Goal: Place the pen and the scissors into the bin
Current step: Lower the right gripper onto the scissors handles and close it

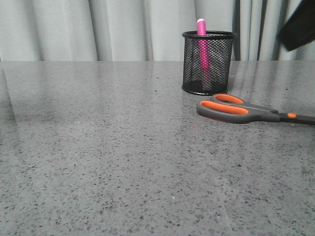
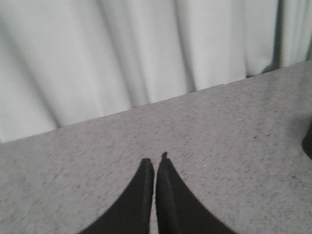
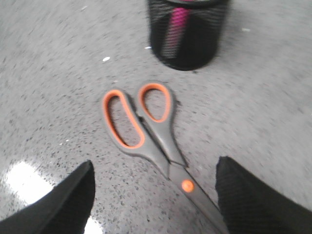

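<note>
My right gripper goes down to the scissors next. It should then close on the base of their grey handles [image 1: 268, 116] [image 3: 173, 165], next to their orange pivot.
The black mesh bin [image 1: 208, 62] stands on the grey table, right of centre. The pink pen [image 1: 202, 45] stands upright inside it, its whitish cap above the rim. The scissors [image 1: 236, 109] lie flat just in front of the bin, handles to the left, blades running off the right edge. In the right wrist view my right gripper [image 3: 153, 168] is open above the scissors [image 3: 146, 124], its fingers on either side of the orange pivot, with the bin [image 3: 187, 31] and pen [image 3: 178, 22] beyond. My left gripper [image 2: 155, 163] is shut and empty over bare table.
Grey curtains [image 1: 98, 29] hang behind the table's far edge. A dark part of the right arm [image 1: 299, 27] shows at the upper right of the front view. A dark shape [image 2: 308, 141] sits at the edge of the left wrist view.
</note>
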`<act>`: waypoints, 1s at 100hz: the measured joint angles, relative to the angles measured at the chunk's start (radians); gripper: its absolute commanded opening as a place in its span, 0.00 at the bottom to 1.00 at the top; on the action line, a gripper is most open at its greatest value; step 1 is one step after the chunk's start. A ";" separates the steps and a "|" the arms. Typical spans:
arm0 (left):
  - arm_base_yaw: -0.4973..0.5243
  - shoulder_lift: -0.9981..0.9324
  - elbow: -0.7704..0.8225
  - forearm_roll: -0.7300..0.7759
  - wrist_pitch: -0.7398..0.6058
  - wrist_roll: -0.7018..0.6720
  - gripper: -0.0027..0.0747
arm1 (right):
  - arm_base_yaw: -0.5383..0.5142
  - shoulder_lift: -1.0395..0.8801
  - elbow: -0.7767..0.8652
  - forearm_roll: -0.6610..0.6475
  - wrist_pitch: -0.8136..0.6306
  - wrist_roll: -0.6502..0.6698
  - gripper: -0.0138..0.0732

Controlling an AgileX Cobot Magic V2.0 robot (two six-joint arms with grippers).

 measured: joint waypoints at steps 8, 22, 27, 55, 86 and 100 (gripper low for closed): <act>0.020 -0.112 0.107 -0.020 -0.051 0.000 0.01 | 0.019 0.080 -0.042 -0.014 0.028 -0.052 0.70; 0.029 -0.261 0.232 -0.032 -0.074 0.000 0.01 | 0.036 0.220 -0.124 -0.080 0.105 -0.086 0.70; 0.029 -0.298 0.260 -0.034 -0.076 0.000 0.01 | 0.043 0.266 -0.151 -0.106 0.133 -0.093 0.70; 0.029 -0.359 0.307 -0.052 -0.076 0.000 0.01 | 0.055 0.431 -0.238 -0.192 0.212 -0.113 0.70; 0.029 -0.359 0.311 -0.076 -0.076 0.000 0.01 | 0.060 0.468 -0.244 -0.199 0.187 -0.121 0.70; 0.029 -0.359 0.311 -0.076 -0.078 0.000 0.01 | 0.060 0.468 -0.244 -0.199 0.180 -0.131 0.70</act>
